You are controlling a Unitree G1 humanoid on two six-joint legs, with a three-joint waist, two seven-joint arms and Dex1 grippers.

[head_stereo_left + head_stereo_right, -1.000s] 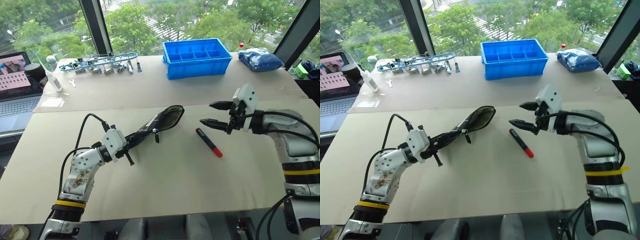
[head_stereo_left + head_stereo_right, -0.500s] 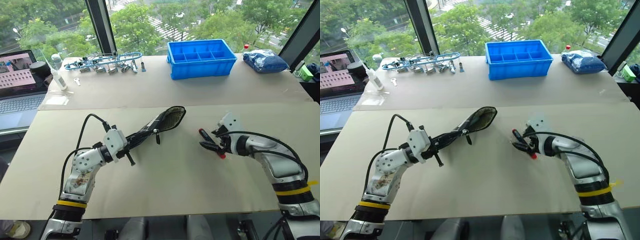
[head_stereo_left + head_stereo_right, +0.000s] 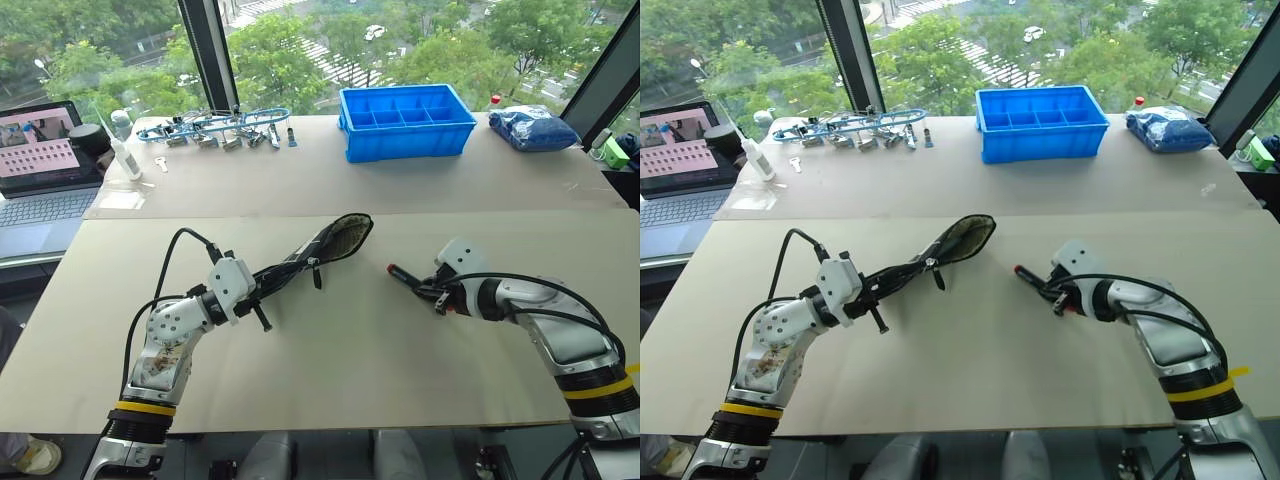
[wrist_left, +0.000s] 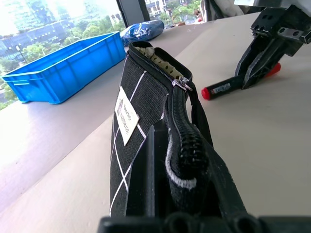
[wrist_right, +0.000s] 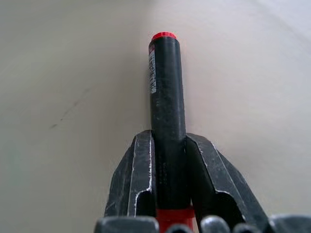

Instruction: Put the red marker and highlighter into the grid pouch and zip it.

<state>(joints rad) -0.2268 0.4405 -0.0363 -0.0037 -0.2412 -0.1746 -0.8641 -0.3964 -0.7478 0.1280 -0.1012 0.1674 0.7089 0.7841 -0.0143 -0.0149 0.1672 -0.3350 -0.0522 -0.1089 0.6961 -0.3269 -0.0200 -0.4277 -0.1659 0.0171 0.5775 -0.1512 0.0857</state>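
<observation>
Next, my right gripper lets go of the red marker inside the opening of the grid pouch (image 3: 345, 238).
My left gripper (image 3: 262, 288) is shut on the near end of the grid pouch (image 3: 322, 248) and holds it up off the table. The pouch is black with white grid lines and a white label (image 4: 126, 115). Its open mouth (image 3: 350, 232) points away toward the blue bin. To its right the red marker (image 3: 409, 280) lies low on the table, black barrel (image 5: 166, 92) pointing at the pouch. My right gripper (image 3: 438, 294) is shut on the marker near its red cap, fingers (image 5: 134, 182) pressed on both sides. The highlighter is out of view.
A blue compartment bin (image 3: 405, 118) stands at the back, with a blue bag (image 3: 530, 124) to its right. Metal tools (image 3: 212, 128), a white bottle (image 3: 128, 160) and an open laptop (image 3: 40, 165) are at the back left. A seam (image 3: 500, 211) splits the table.
My right gripper dropped from above the table onto the red marker and closed on it. The left arm and the pouch stayed still. The camera view shifted slightly.
</observation>
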